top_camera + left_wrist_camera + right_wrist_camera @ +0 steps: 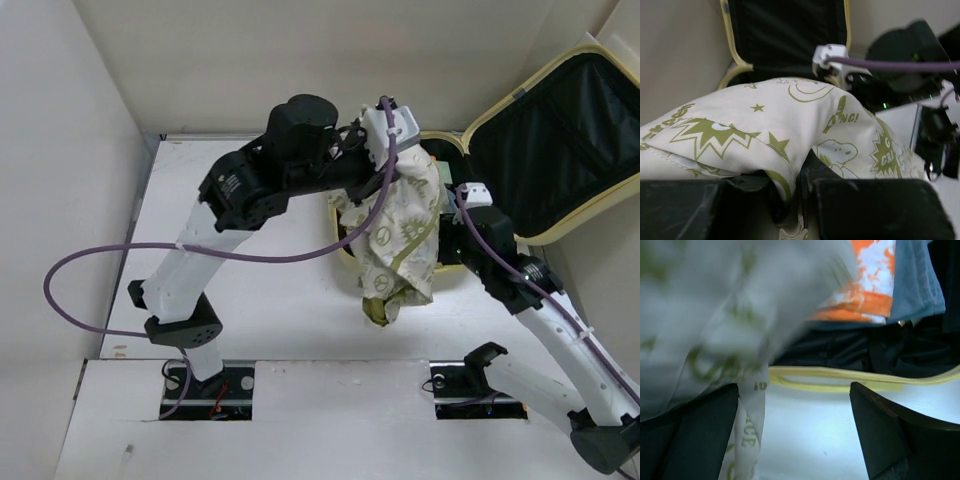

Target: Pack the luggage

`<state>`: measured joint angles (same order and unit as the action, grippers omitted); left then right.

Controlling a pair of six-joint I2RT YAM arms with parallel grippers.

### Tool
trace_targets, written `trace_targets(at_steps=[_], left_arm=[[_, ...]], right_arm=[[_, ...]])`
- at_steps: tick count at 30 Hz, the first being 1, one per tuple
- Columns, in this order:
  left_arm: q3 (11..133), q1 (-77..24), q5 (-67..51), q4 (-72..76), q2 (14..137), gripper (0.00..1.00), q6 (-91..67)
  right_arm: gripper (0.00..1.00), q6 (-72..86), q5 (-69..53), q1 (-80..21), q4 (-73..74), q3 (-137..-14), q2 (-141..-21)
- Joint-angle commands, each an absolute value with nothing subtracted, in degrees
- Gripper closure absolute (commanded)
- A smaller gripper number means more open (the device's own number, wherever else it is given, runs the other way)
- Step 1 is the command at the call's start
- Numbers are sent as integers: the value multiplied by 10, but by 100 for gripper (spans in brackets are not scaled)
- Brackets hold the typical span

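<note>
I need to use my left gripper to lay the white cloth down over the garments inside the open luggage base [409, 198].
The luggage [570, 140] lies open at the back right, its pale yellow lid propped up and showing black lining [790, 35]. My left gripper [405, 158] hangs high over the back left of the base, shut on a white cloth with green cartoon print [400, 235] that drapes down over the yellow rim [840, 377]. In the left wrist view the cloth [790, 120] is pinched in the left gripper [800, 185]. My right gripper [795, 430] stands open just right of the hanging cloth [715, 315], a strip of it beside the left finger [690, 435].
Inside the luggage base lie an orange-and-white garment [870, 280] and a blue one [917, 280]. White walls enclose the table on the left and at the back. The left arm's purple cable [90, 290] loops out over the left side of the table.
</note>
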<state>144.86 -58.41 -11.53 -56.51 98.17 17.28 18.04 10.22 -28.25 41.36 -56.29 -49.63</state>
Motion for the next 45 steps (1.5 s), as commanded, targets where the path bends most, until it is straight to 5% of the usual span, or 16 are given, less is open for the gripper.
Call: trace_targets(at_steps=[1, 9, 15, 20, 24, 39, 42, 44, 45], left_arm=[[1449, -581, -111, -310, 1010, 100, 164], [1433, -470, -277, -42, 1175, 100, -61], [1420, -382, -349, -17, 1256, 100, -181], [1261, -285, -391, -53, 1240, 100, -224], [1258, -258, -396, -224, 1275, 100, -105], [1112, -258, -467, -283, 1241, 100, -40], [1107, -258, -467, -283, 1241, 100, -40], [1107, -263, -467, -283, 1241, 100, -40], [1107, -263, -467, -283, 1241, 100, -40]], right_arm=[[4, 257, 111, -269, 263, -547, -459], [4, 233, 280, -152, 404, -658, -509], [4, 167, 345, -75, 476, -701, -583], [2, 57, 119, -11, 364, -701, -637], [1, 7, -45, 31, 345, -736, -750], [1, 106, -192, 41, 155, -606, -871], [15, 106, -205, 41, 155, -606, -900], [34, 100, -185, 41, 155, -606, -900], [54, 100, -166, 47, 175, -606, -894]])
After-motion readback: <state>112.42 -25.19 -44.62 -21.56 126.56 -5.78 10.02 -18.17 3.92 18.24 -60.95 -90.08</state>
